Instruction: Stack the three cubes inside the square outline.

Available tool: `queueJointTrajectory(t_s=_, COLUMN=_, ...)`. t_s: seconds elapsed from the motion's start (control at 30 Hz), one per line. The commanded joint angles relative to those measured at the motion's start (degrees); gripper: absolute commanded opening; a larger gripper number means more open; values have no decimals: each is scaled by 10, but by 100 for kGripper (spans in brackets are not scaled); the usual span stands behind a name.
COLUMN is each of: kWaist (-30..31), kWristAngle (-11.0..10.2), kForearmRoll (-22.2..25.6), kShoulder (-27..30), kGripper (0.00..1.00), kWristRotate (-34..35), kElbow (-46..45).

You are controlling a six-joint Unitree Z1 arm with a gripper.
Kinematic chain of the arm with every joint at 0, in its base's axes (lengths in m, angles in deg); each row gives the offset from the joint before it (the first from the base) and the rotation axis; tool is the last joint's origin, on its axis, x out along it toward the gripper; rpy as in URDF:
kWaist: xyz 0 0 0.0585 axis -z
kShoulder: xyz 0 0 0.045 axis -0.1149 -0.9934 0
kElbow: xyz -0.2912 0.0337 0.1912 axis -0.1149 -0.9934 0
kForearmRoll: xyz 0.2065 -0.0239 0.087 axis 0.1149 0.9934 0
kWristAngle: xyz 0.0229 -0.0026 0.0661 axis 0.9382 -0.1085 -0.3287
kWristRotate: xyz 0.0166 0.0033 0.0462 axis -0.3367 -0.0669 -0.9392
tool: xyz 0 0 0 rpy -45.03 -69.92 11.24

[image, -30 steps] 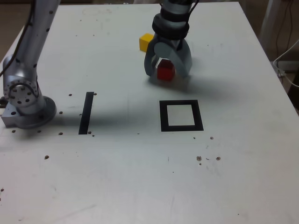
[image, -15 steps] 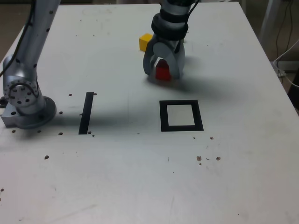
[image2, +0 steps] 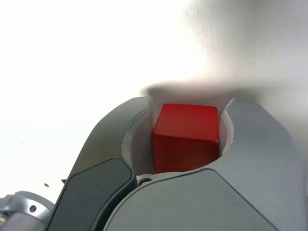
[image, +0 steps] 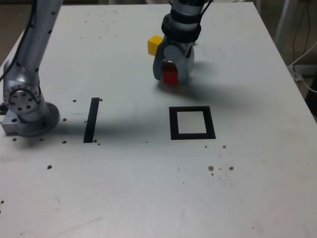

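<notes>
Next, I let go of the red cube on the square outline's white centre (image: 188, 122), close to the outline's side that faces the black strip.
My gripper (image: 171, 77) is shut on the red cube (image: 171, 76), which rests on the white table behind the square outline (image: 192, 123). In the wrist view both grey jaws press the sides of the red cube (image2: 186, 136). The yellow cube (image: 154, 44) sits just behind the gripper, toward the exterior view's left. The square outline is empty, with a white centre. The green cube is hidden; only a tiny green sliver shows behind the arm.
The arm's grey base (image: 27, 106) stands at the exterior view's left. A straight black strip (image: 91, 119) lies between the base and the square outline. Small dark specks dot the table's front part. Cables hang past the table's right edge.
The jaws have closed in from wide open until they clamp the red cube. The cube and the arm have stayed in about the same place.
</notes>
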Motion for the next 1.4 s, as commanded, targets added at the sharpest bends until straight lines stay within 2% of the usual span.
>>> queueJointTrajectory(t_s=0.0, kWaist=10, kWristAngle=5, kForearmRoll=4, kShoulder=8, kGripper=28, kWristRotate=13, kElbow=1)
queueJointTrajectory(t_s=0.23, kWaist=47, kWristAngle=28, kForearmRoll=14, kShoulder=29, kGripper=28, kWristRotate=93, kElbow=-10)
queueJointTrajectory(t_s=0.63, kWaist=141, kWristAngle=82, kForearmRoll=19, kShoulder=46, kGripper=28, kWristRotate=248, kElbow=-13)
queueJointTrajectory(t_s=0.93, kWaist=189, kWristAngle=93, kForearmRoll=10, kShoulder=37, kGripper=28, kWristRotate=319, kElbow=-13)
queueJointTrajectory(t_s=1.37, kWaist=211, kWristAngle=110, kForearmRoll=-15, kShoulder=11, kGripper=28, kWristRotate=363, kElbow=-20)
